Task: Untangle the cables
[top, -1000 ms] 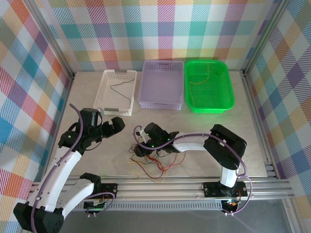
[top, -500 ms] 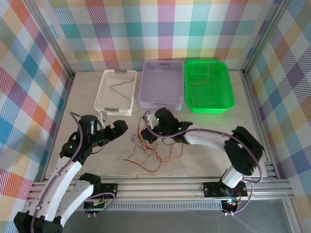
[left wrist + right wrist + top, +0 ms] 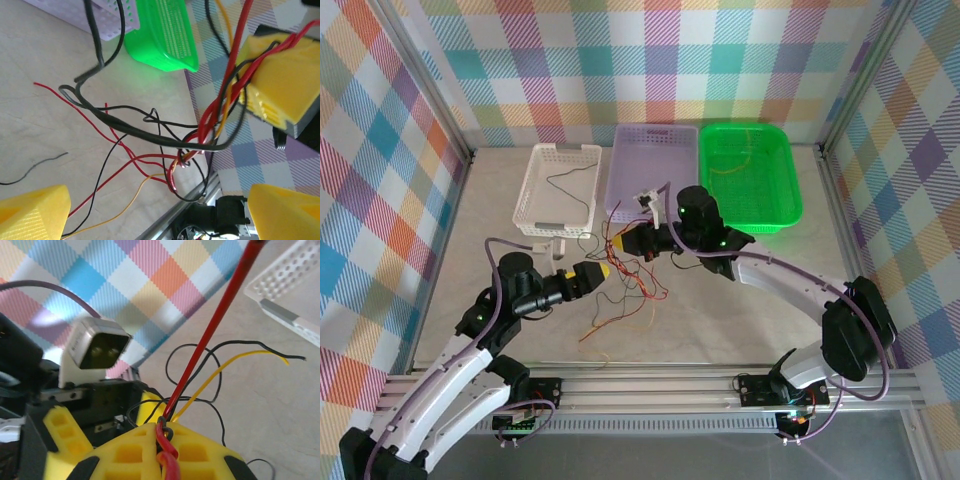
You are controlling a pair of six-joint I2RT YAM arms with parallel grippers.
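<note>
My left gripper needs to grab the hanging parts of the cables lower down [image 3: 134, 159] and pull them tight, because the red and black cables hang knotted below my right gripper.
The cables [image 3: 623, 290] are a tangle of thin red, yellow and black wires in the middle of the table. My right gripper [image 3: 628, 243] is shut on a bunch of them and holds that end up off the table. In the right wrist view its yellow fingers [image 3: 125, 455] pinch red and black cables [image 3: 165, 432]. My left gripper [image 3: 590, 273] stands open just left of the tangle. In the left wrist view the hanging cables [image 3: 200, 135] cross ahead of my left gripper [image 3: 160, 215], with no wire between its fingertips [image 3: 32, 212].
A white basket [image 3: 533, 190] at the back left holds one black wire. Beside it stands a purple basket [image 3: 655, 205], then a green basket [image 3: 790, 190] with a yellow wire inside. A metal rail [image 3: 670, 378] runs along the table's near edge.
My right gripper shut on the tangle, then rose and moved back toward the purple basket, pulling the cables up. My left gripper swung right toward the tangle and stays open.
</note>
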